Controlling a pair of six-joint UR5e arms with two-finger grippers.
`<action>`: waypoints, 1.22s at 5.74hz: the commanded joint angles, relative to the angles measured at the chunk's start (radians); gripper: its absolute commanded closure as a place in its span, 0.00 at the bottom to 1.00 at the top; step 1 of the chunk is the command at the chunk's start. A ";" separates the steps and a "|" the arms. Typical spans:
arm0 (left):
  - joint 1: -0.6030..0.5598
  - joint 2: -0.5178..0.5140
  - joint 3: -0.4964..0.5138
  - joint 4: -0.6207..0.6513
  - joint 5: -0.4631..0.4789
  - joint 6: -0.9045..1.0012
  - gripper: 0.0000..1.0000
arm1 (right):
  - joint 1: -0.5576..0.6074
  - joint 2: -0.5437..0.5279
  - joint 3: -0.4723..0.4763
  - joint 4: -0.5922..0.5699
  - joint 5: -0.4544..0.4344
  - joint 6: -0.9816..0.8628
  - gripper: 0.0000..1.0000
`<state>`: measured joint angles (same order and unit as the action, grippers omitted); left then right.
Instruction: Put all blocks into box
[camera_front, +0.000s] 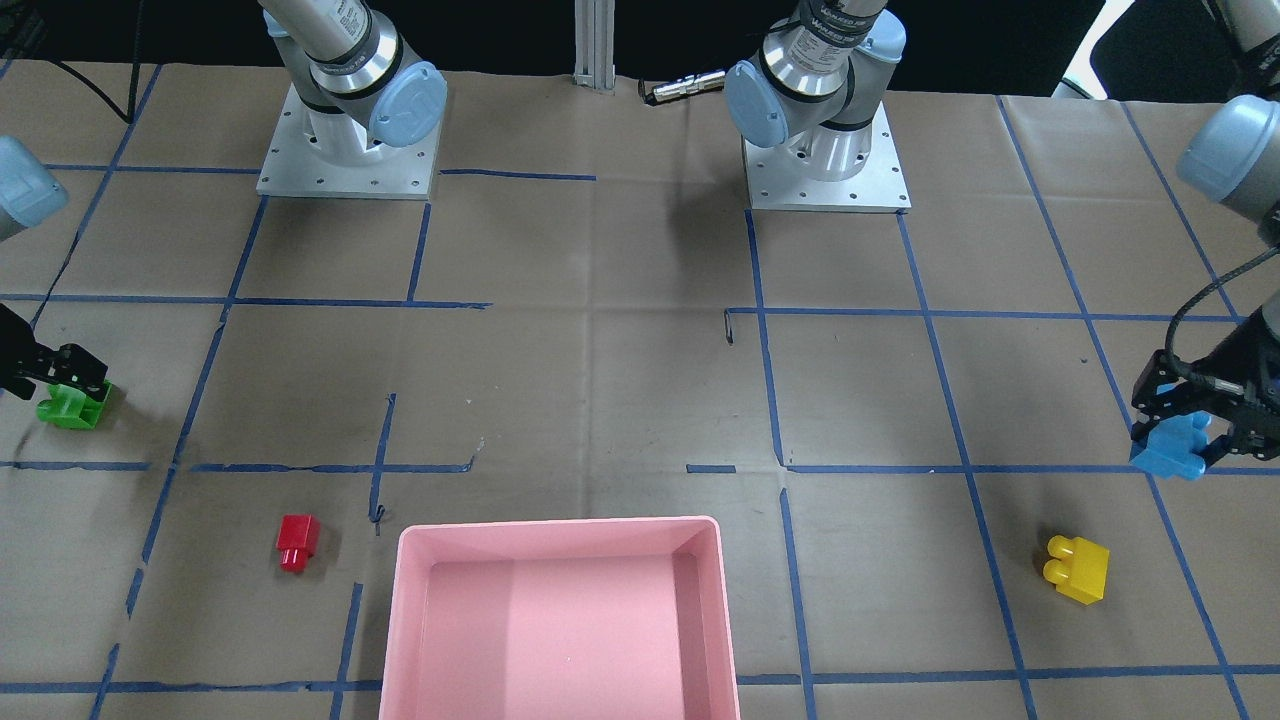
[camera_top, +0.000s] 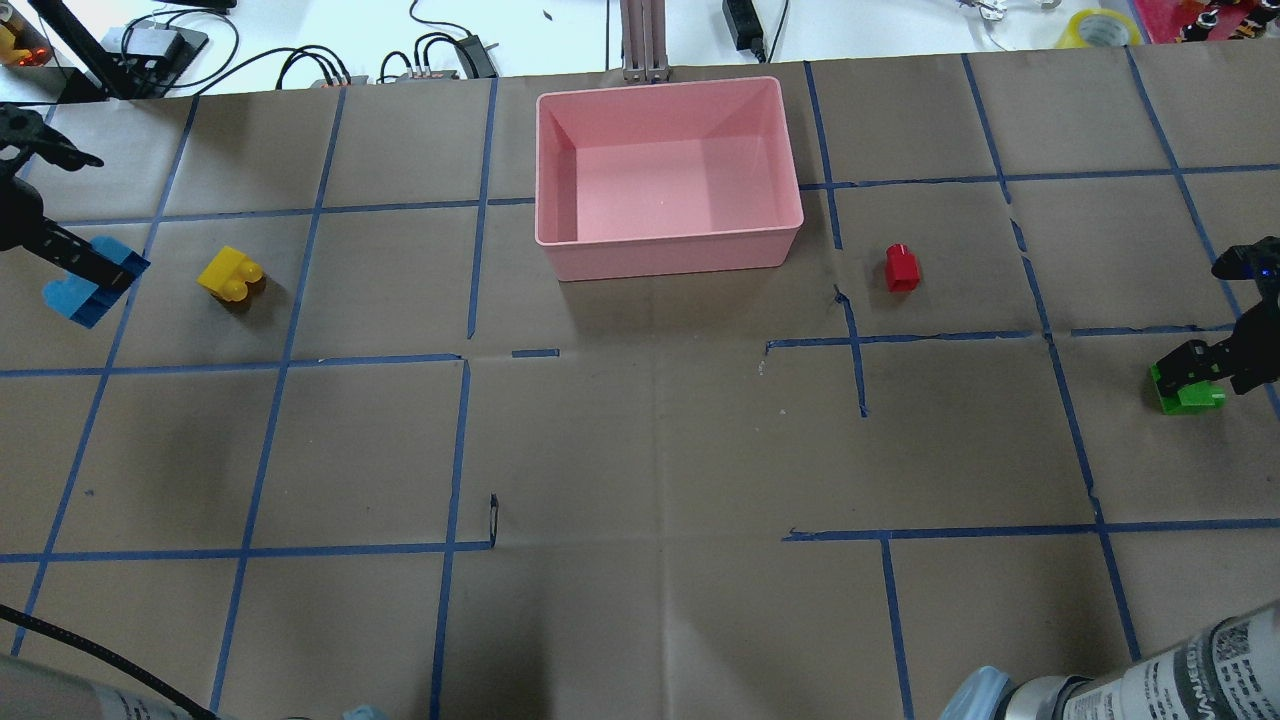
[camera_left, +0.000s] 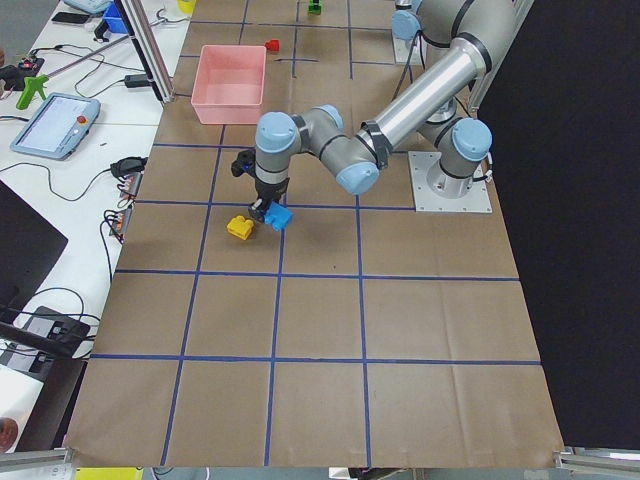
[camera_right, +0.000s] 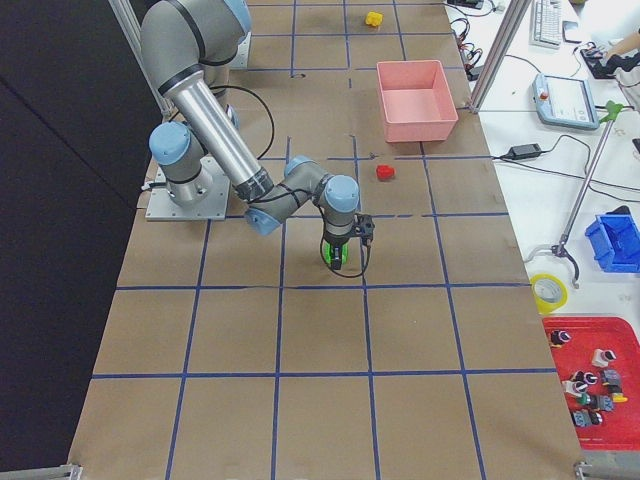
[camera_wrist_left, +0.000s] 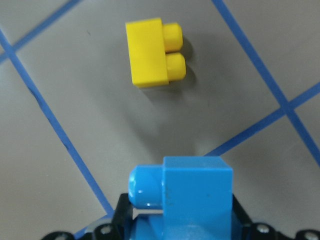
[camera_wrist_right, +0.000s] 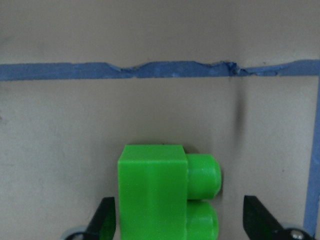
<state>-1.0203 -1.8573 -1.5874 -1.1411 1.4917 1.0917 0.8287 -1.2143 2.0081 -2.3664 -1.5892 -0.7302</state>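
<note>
Next, I let go of the blue brick with my left gripper from well above the pink box's bottom (camera_front: 635, 667), toward the side of the box that faces the yellow brick.
The pink box (camera_top: 660, 88) stands at the table's far middle with nothing in it. My left gripper (camera_top: 92, 272) is shut on the blue brick (camera_front: 1168, 452) and holds it well above the paper; the brick fills the bottom of the left wrist view (camera_wrist_left: 197, 195). The yellow brick (camera_top: 230, 273) lies below it, toward the box. My right gripper (camera_top: 1200, 368) is open around the green brick (camera_wrist_right: 155, 195), which rests on the paper (camera_front: 72, 405); the right fingertip (camera_wrist_right: 257, 215) stands clear of it. The red brick (camera_top: 900, 267) lies alone to the right of the box.
Brown paper with blue tape lines covers the table. The two arm bases (camera_front: 345, 150) (camera_front: 825, 150) stand at the robot's side. A metal post (camera_top: 645, 40) and cables (camera_top: 320, 65) lie behind the box.
</note>
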 joint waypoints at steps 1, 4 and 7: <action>-0.181 -0.028 0.183 -0.127 0.002 -0.286 0.76 | 0.001 0.001 0.000 -0.001 -0.002 0.000 0.32; -0.445 -0.124 0.362 -0.172 -0.005 -0.817 0.76 | 0.001 -0.013 -0.021 0.012 -0.002 0.006 0.71; -0.700 -0.333 0.625 -0.232 -0.010 -1.217 0.76 | 0.009 -0.059 -0.226 0.222 -0.003 0.008 0.92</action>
<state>-1.6552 -2.1283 -1.0326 -1.3671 1.4831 -0.0265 0.8340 -1.2466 1.8663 -2.2542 -1.5919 -0.7227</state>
